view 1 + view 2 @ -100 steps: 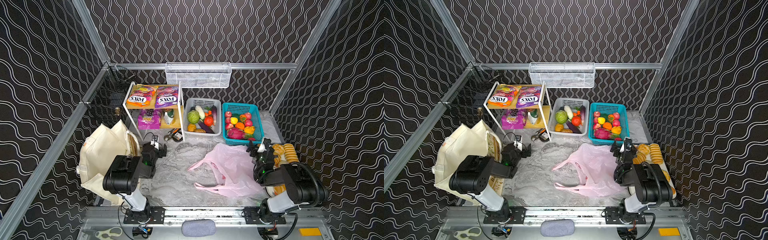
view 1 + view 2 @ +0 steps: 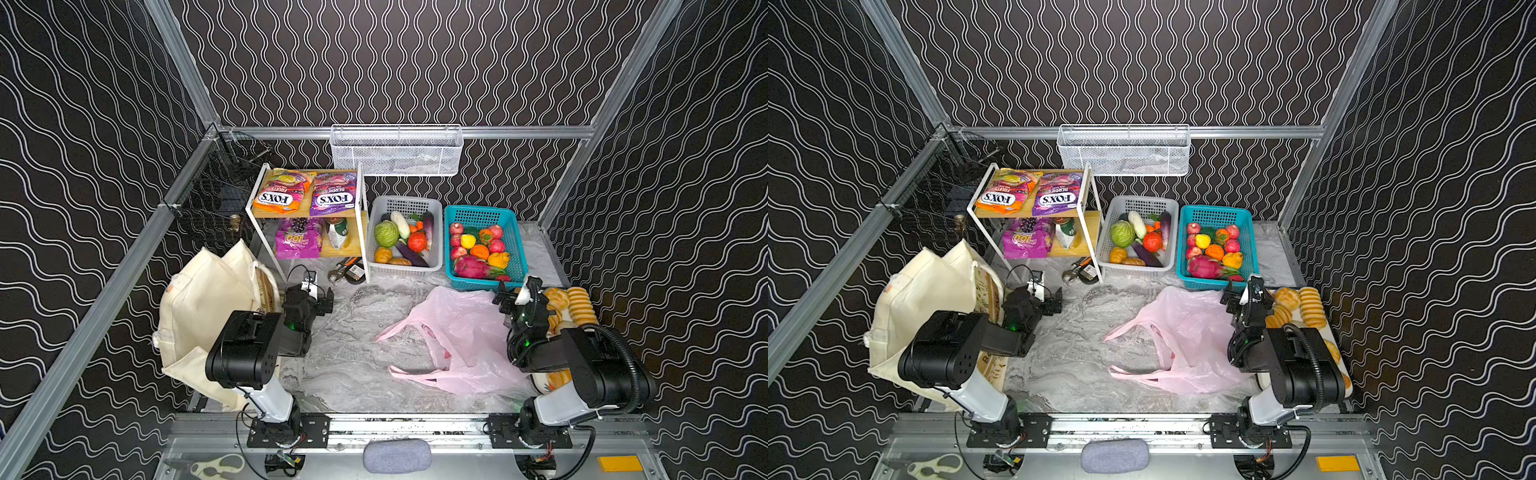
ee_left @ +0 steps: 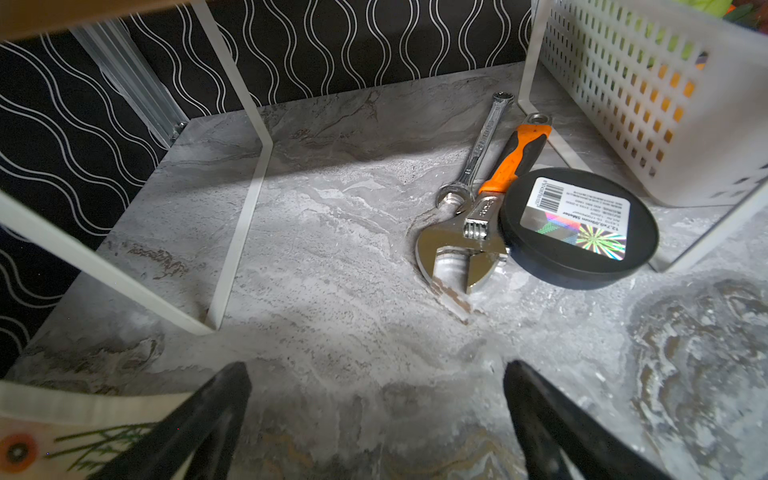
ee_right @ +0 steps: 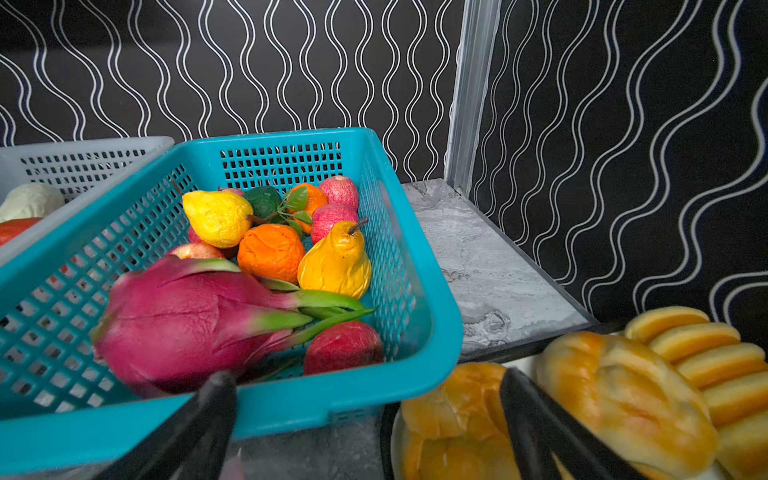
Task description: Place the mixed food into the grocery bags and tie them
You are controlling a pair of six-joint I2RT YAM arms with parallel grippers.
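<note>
The cream canvas tote's rim (image 2: 276, 304) has a side that faces the pink plastic bag. My left gripper goes to that side next and closes there.
A cream canvas tote (image 2: 208, 299) slumps at the left, beside my open left gripper (image 2: 320, 297), which hovers empty over bare tabletop (image 3: 374, 368). The pink plastic bag (image 2: 457, 336) lies flat at centre right. My right gripper (image 2: 513, 291) stands open and empty (image 4: 365, 376) just in front of the teal basket (image 4: 291, 403), which holds the dragon fruit (image 4: 187, 320), a yellow fruit (image 4: 216, 216) and an orange one (image 4: 270, 251). Two purple packets (image 2: 334, 193) (image 2: 298, 240) and the green can (image 2: 338, 232) sit on the shelf rack.
A white basket (image 2: 405, 203) of vegetables stands between the rack and the teal basket. Two wrenches (image 3: 478, 224) and a black round tin (image 3: 582, 232) lie under the rack. A tray of bread rolls (image 2: 573, 307) sits at the right edge. An orange FOX'S packet (image 2: 280, 193) lies on the top shelf.
</note>
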